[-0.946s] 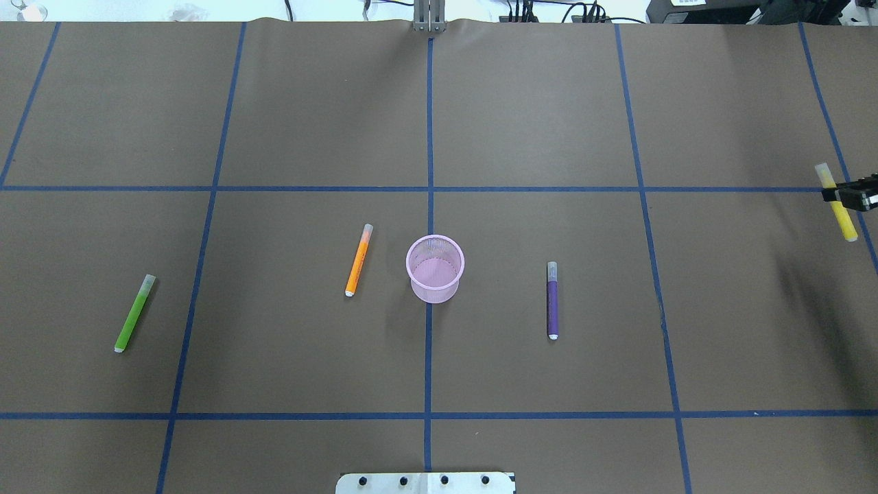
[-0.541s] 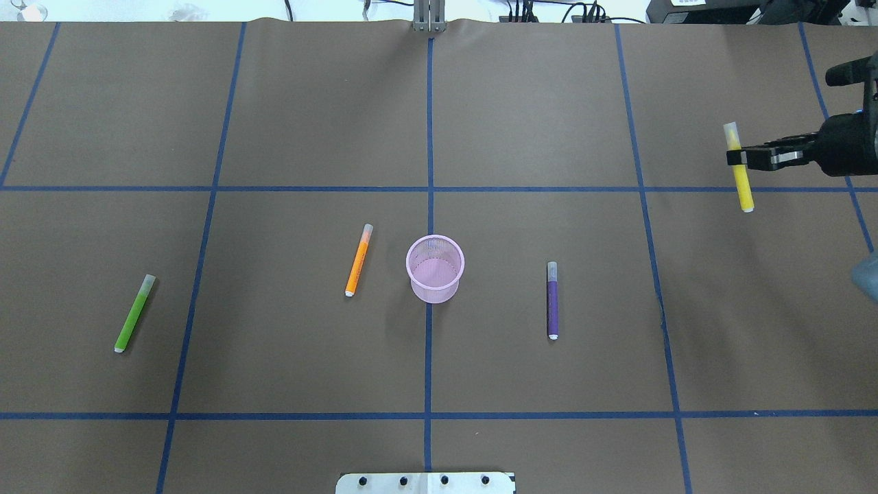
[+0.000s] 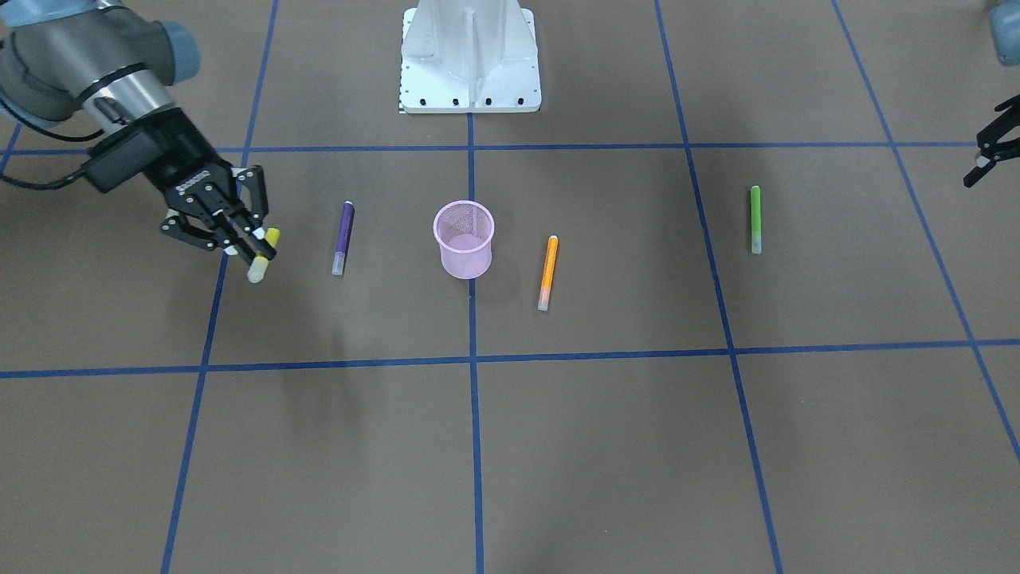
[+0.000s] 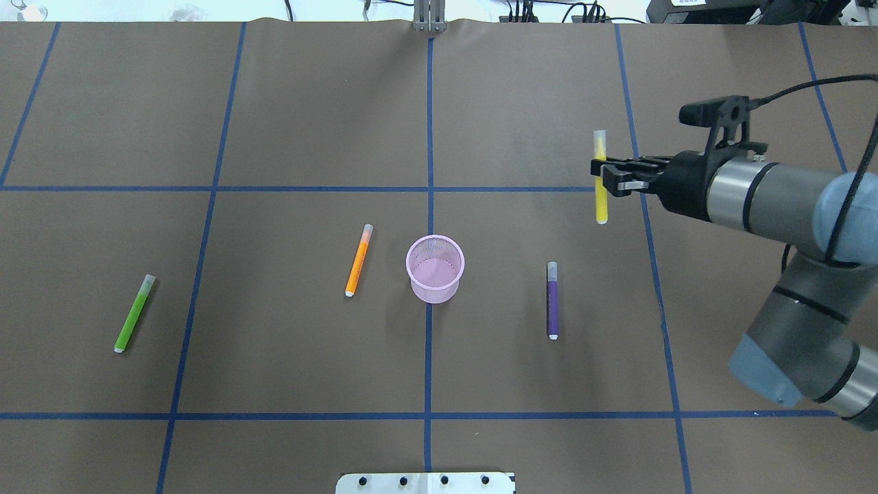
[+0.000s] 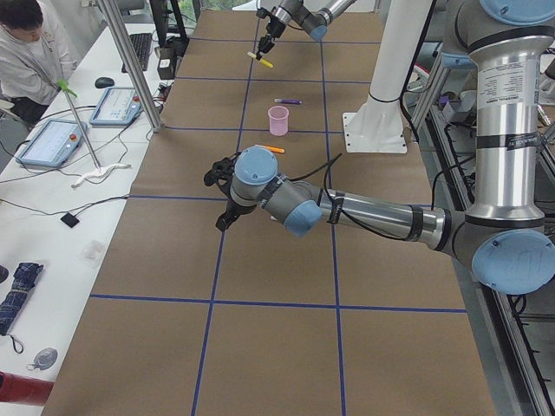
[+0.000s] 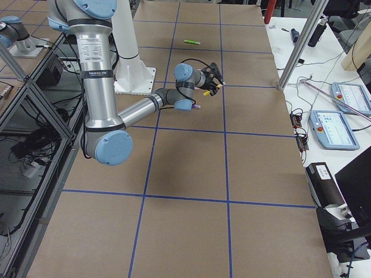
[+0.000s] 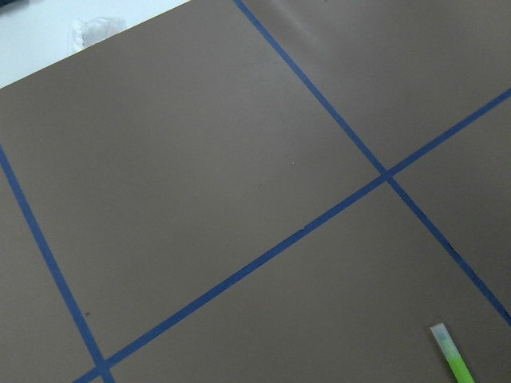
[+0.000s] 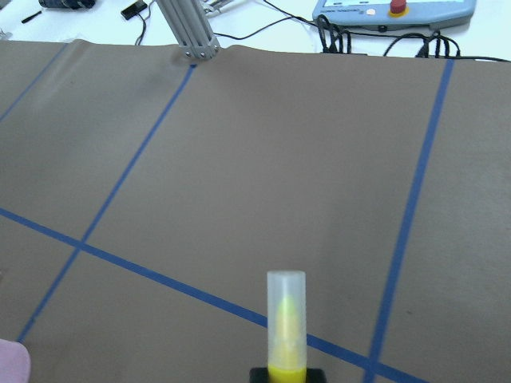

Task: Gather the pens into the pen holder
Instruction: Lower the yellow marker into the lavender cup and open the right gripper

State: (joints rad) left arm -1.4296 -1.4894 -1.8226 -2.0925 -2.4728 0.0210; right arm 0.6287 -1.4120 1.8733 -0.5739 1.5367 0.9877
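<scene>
Next, my right gripper sets the yellow pen down inside the pink mesh pen holder (image 3: 468, 240), in the spot between the purple pen and the orange pen.
My right gripper (image 4: 602, 176) is shut on the yellow pen (image 4: 601, 206) and holds it above the table, right of and beyond the pink mesh pen holder (image 4: 435, 293). The front view shows the same grip (image 3: 253, 245); the right wrist view shows the pen's pale cap (image 8: 286, 319). The purple pen (image 4: 552, 302) lies right of the cup, the orange pen (image 4: 359, 261) just left of it, and the green pen (image 4: 134, 313) far left. My left gripper (image 3: 986, 151) is open and empty at the table's left side, out of the overhead view. The cup looks empty.
The white robot base (image 3: 470, 56) stands at the near edge behind the cup. Blue tape lines (image 4: 429, 137) cross the brown table cover. An operator (image 5: 30, 52) and control tablets sit beyond the far edge.
My right arm has swung left from the table's right edge toward the middle, carrying the yellow pen. The other pens and the cup have not moved.
</scene>
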